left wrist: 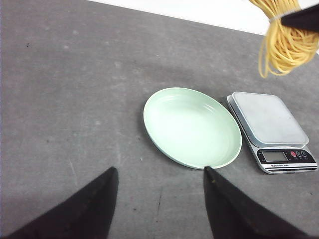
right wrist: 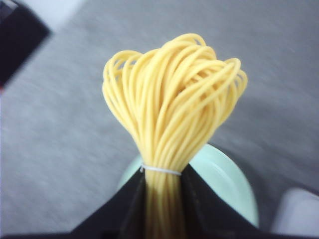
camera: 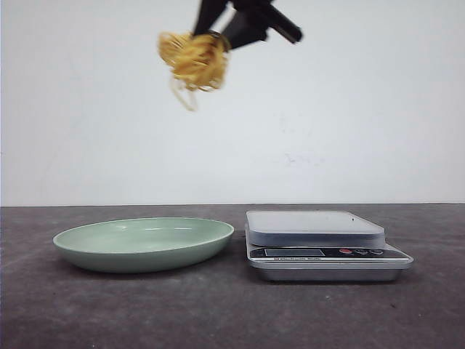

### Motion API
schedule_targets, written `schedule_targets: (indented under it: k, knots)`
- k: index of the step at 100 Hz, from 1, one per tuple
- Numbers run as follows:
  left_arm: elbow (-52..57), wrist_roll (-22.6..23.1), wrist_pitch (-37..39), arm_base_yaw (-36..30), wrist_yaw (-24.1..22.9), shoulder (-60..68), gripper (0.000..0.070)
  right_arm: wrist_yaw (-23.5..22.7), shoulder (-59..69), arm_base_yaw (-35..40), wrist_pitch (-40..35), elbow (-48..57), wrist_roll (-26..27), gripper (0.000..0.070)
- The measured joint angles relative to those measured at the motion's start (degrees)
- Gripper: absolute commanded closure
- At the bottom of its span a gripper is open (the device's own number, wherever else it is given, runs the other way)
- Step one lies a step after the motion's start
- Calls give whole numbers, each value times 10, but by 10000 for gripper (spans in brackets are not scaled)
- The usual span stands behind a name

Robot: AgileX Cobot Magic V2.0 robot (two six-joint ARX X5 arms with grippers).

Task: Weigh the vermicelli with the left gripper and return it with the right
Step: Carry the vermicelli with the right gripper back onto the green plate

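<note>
My right gripper has the vermicelli, hanging high above the plate, to put down. Next, I set it in the middle of the pale green plate [camera: 144,233] [right wrist: 192,210].
The vermicelli [camera: 195,59], a yellow bundle of looped strands tied with a thin white band, hangs high above the pale green plate [camera: 145,247]. My right gripper [camera: 218,33] is shut on it. In the right wrist view the black fingers [right wrist: 209,199] pinch the bundle [right wrist: 172,114] just below the band, over the plate [right wrist: 229,184]. My left gripper [left wrist: 159,170] is open and empty, high above the grey table beside the plate [left wrist: 192,127]. It is out of the front view. The bundle [left wrist: 286,40] also shows in the left wrist view.
A silver kitchen scale [camera: 316,225] stands to the right of the plate with nothing on its platform; it also shows in the left wrist view [left wrist: 271,119]. The plate holds nothing. A white wall runs behind the dark grey table.
</note>
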Motion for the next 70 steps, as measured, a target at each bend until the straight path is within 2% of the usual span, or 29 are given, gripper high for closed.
schedule_targets:
  k: [45, 70]
  knots:
    - [0, 0, 0, 0, 0, 0, 393, -5, 130, 8, 5, 0, 43, 700]
    - [0, 0, 0, 0, 0, 0, 393, -8, 200, 18, 15, 0, 83, 700]
